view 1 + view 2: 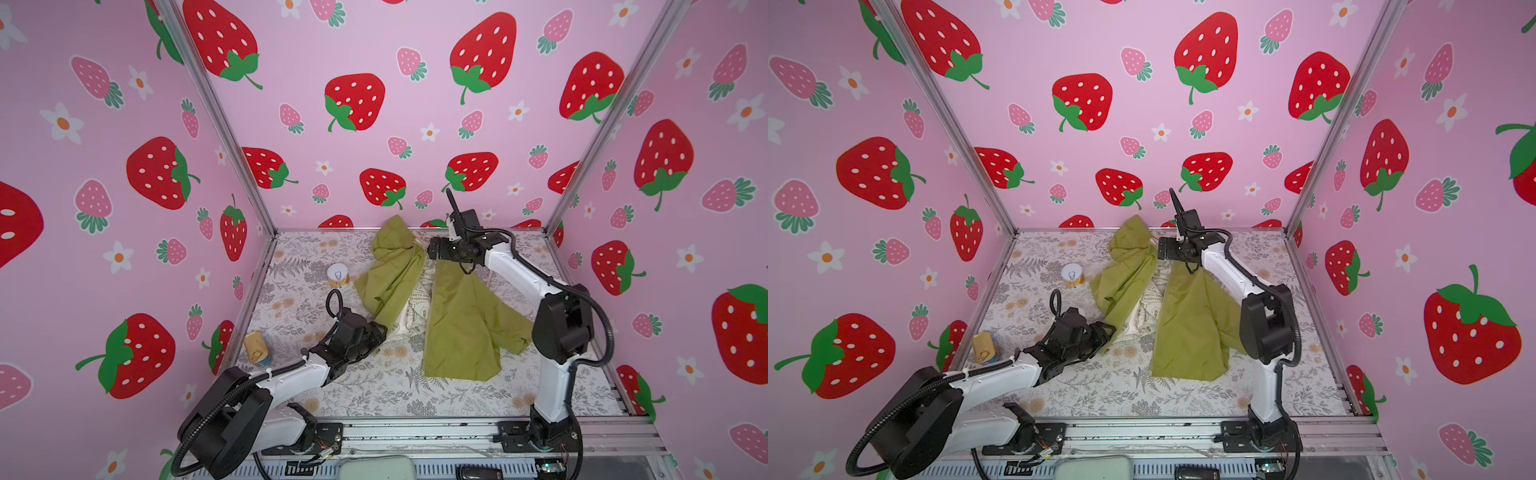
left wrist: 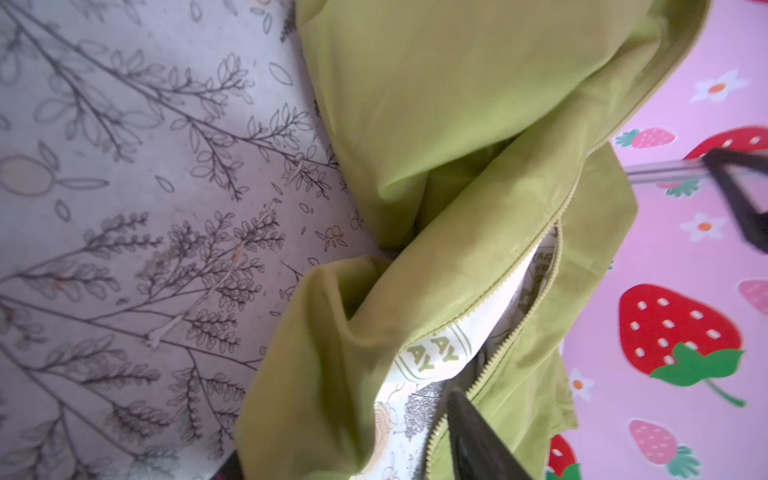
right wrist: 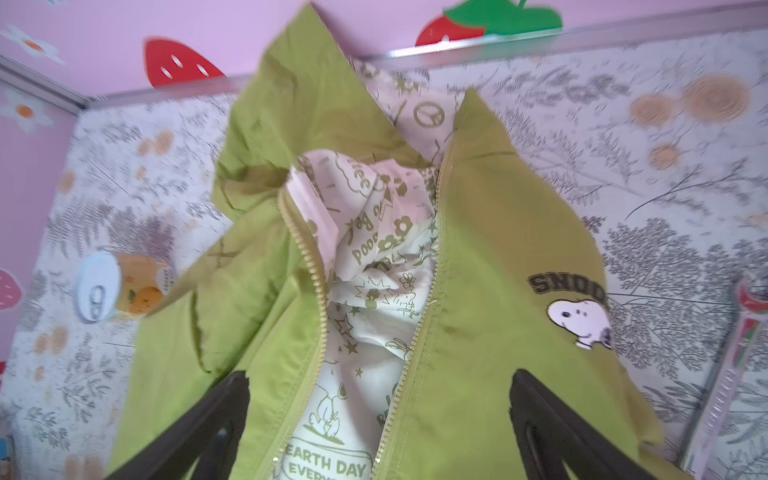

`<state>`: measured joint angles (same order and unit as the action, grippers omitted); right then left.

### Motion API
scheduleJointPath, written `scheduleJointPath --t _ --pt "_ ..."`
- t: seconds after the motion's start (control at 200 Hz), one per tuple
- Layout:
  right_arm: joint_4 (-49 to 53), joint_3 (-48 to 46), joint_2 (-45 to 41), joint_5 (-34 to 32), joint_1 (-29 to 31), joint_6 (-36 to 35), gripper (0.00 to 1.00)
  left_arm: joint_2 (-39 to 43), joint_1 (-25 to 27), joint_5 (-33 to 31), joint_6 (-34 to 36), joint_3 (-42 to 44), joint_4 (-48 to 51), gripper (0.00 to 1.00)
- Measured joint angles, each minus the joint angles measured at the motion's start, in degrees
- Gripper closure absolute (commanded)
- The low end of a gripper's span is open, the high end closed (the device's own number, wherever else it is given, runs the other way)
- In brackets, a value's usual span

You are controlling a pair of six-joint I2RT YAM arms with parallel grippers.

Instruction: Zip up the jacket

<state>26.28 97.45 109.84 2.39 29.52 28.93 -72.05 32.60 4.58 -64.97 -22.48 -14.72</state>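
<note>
My left gripper should pinch the zipper edge at the lower hem (image 2: 372, 428) and lift it, because loose fabric fills its fingertips beside the zipper teeth.
The olive-green jacket (image 1: 457, 324) (image 1: 1187, 332) lies crumpled on the floral table, its front apart and the cream printed lining (image 3: 374, 257) showing. The two zipper rows (image 3: 316, 291) run separately and spread toward the collar. My right gripper (image 1: 434, 248) (image 3: 382, 415) hovers over the upper chest, open, its fingers (image 3: 224, 415) on either side of the gap, with nothing pinched. My left gripper (image 1: 380, 331) (image 2: 343, 428) is at the lower hem, open. One of its fingers (image 2: 478, 436) lies beside the zipper teeth, with loose fabric between the jaws. I cannot see the zipper slider.
A pull-tab can (image 1: 337, 275) (image 3: 99, 291) stands left of the jacket. A flat yellow tin (image 1: 257, 347) lies by the left wall. Pink strawberry walls enclose the table (image 1: 374, 399) on three sides. The hood (image 1: 392, 232) rests against the back wall.
</note>
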Motion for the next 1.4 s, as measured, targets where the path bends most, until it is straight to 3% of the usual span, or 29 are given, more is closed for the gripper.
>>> scheduleJointPath --t 0.24,0.46,0.615,0.785,0.965,1.196,1.401 --pt "-12.02 -15.93 -11.54 6.73 -0.22 1.2 0.02 -5.31 -0.11 5.79 8.15 -2.45 3.93 0.4" --pt "-16.02 -27.04 -14.73 14.51 0.74 3.65 0.41 -5.11 -0.15 7.54 13.99 -2.91 6.56 0.45" --pt "-16.37 -31.82 -17.51 15.21 4.02 4.35 0.54 -4.33 -0.15 7.3 18.27 -4.22 11.98 0.51" --pt "-16.81 -36.09 -21.59 15.15 6.64 4.48 0.55 -4.63 -0.15 6.29 23.08 -6.54 18.14 0.58" --pt "-16.65 -37.75 -23.02 14.01 6.34 4.55 0.71 -7.3 -0.15 6.38 25.83 -8.92 19.76 0.68" --pt "-15.91 -38.8 -23.02 13.49 6.25 4.81 0.71 -8.17 -0.15 6.4 27.56 -9.73 21.11 0.77" --pt "-15.72 -39.36 -23.15 13.62 6.25 4.81 0.74 -8.17 -0.15 6.54 28.3 -9.81 21.84 0.93"
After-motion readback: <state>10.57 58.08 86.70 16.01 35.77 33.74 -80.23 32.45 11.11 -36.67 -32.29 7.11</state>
